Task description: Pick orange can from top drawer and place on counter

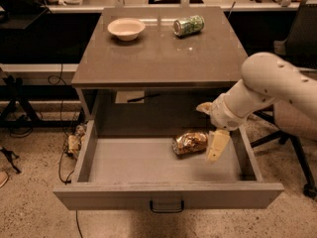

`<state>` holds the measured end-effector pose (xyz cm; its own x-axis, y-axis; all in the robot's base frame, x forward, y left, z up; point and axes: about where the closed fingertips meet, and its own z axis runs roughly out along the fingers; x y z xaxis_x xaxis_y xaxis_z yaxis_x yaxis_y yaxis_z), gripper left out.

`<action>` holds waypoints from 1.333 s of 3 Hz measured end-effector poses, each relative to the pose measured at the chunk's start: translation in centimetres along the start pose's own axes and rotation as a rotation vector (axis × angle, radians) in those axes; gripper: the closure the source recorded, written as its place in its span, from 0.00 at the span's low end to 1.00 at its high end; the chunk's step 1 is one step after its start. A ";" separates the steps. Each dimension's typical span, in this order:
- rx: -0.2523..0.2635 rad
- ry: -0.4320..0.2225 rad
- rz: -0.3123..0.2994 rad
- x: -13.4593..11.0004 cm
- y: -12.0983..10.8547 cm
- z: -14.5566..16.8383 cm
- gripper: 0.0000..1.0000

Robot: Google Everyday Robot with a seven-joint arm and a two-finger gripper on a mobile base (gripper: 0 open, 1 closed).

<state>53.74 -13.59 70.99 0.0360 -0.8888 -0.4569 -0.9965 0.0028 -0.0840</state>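
Note:
I should next move my gripper over to the middle of the orange can's body (pixel 192 143) in the open drawer, and I should close it there.
The orange can (pixel 189 143) lies on its side inside the open top drawer (pixel 168 195), toward the back right. My gripper (pixel 211 127) hangs over the drawer just right of the can, open and empty. One pale finger (pixel 218 145) points down beside the can's right end, and the other sits higher, near the cabinet opening. The counter (pixel 163 58) is the flat grey-brown top above the drawer.
A green patterned can (pixel 188 25) lies on its side at the counter's back right, and a pale bowl (pixel 126 29) stands at its back left. An office chair (pixel 297 113) is to the right of the cabinet. Cables lie on the floor at the left.

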 end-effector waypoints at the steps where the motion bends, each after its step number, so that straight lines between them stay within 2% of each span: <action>1: -0.027 0.022 0.000 -0.1 0.2 3.7 0.00; 2: -0.048 0.047 0.049 1.9 0.5 8.0 0.04; 3: -0.056 0.075 0.069 3.2 0.4 10.1 0.26; 4: -0.055 0.073 0.078 3.5 0.3 10.3 0.50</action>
<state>54.39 -11.94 60.26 -0.0453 -0.9177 -0.3946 -0.9987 0.0500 -0.0015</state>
